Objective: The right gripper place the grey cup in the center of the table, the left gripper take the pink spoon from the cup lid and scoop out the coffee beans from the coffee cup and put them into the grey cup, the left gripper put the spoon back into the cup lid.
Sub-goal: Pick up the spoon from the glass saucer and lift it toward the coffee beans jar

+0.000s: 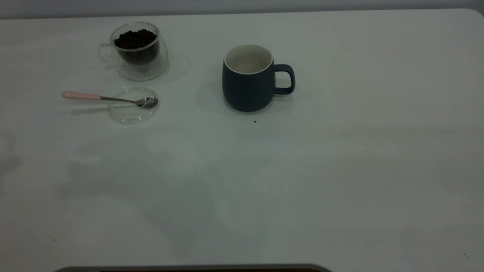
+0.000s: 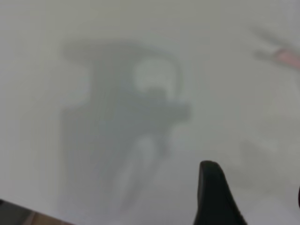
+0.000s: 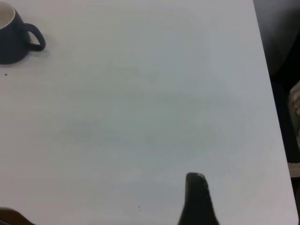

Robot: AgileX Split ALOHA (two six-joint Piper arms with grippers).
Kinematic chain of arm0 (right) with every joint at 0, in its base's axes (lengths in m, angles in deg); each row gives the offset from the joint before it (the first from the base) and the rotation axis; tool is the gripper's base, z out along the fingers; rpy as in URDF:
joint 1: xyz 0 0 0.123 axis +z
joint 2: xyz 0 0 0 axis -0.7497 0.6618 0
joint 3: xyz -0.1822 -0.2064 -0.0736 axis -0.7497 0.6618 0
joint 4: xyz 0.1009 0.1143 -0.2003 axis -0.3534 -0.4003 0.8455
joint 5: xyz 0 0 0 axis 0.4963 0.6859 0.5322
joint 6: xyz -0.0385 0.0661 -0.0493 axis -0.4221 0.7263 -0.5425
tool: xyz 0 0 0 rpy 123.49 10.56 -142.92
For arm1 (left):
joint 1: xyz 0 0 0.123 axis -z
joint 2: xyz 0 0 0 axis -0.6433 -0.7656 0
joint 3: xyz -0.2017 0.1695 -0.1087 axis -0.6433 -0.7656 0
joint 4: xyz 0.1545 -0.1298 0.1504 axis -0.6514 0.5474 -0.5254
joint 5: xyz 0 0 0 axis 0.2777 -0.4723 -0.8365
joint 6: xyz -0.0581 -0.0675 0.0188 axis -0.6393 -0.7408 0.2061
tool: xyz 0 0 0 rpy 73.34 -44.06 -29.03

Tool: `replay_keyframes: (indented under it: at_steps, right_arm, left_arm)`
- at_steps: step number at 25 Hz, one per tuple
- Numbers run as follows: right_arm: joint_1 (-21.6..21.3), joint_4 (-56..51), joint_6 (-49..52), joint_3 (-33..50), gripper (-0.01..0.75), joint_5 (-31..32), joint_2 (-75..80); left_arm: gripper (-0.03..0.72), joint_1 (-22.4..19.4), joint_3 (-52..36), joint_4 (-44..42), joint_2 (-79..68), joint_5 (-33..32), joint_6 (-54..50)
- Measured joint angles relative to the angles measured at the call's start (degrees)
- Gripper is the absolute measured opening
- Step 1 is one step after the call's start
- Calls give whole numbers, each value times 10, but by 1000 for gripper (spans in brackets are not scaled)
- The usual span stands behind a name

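Observation:
The robot's left gripper needs to next move to the pink spoon and close on the spoon's handle (image 1: 90,96), near the start of its metal part.
The grey cup (image 1: 247,85) stands upright near the middle of the table (image 1: 264,181), its handle pointing right and its white inside empty. It also shows in the right wrist view (image 3: 11,35). The coffee cup (image 1: 139,51) holds coffee beans (image 1: 135,39) at the back left. The pink spoon (image 1: 102,98) lies with its bowl in the cup lid (image 1: 133,105), handle pointing left. Neither gripper shows in the exterior view. My left gripper (image 2: 255,180) hovers open over bare table, a blurred pink shape (image 2: 286,56) far off. My right gripper (image 3: 246,187) is open and empty, far from the grey cup.
A few dark specks (image 1: 254,121) lie in front of the grey cup. The table's right edge (image 3: 272,93) runs near my right gripper, with dark floor beyond. A dark rim (image 1: 196,268) shows at the table's near edge.

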Motion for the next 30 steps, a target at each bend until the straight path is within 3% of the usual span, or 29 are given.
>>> replay_keyframes:
  at_steps: [4, 10, 20, 25, 30]
  right_arm:
    - [0, 0, 0, 0, 573, 0, 0]
    - [0, 0, 0, 0, 573, 0, 0]
    - [0, 0, 0, 0, 573, 0, 0]
    - [0, 0, 0, 0, 573, 0, 0]
    - [0, 0, 0, 0, 573, 0, 0]
  left_arm:
    - [480, -34, 22, 76, -101, 23, 72]
    - [480, -37, 84, 196, -241, 33, 247]
    - [480, -37, 280, 327, -417, -95, 482]
    - [480, -37, 322, 368, -465, -101, 545]
    - [578, -37, 323, 381, -467, -101, 573]
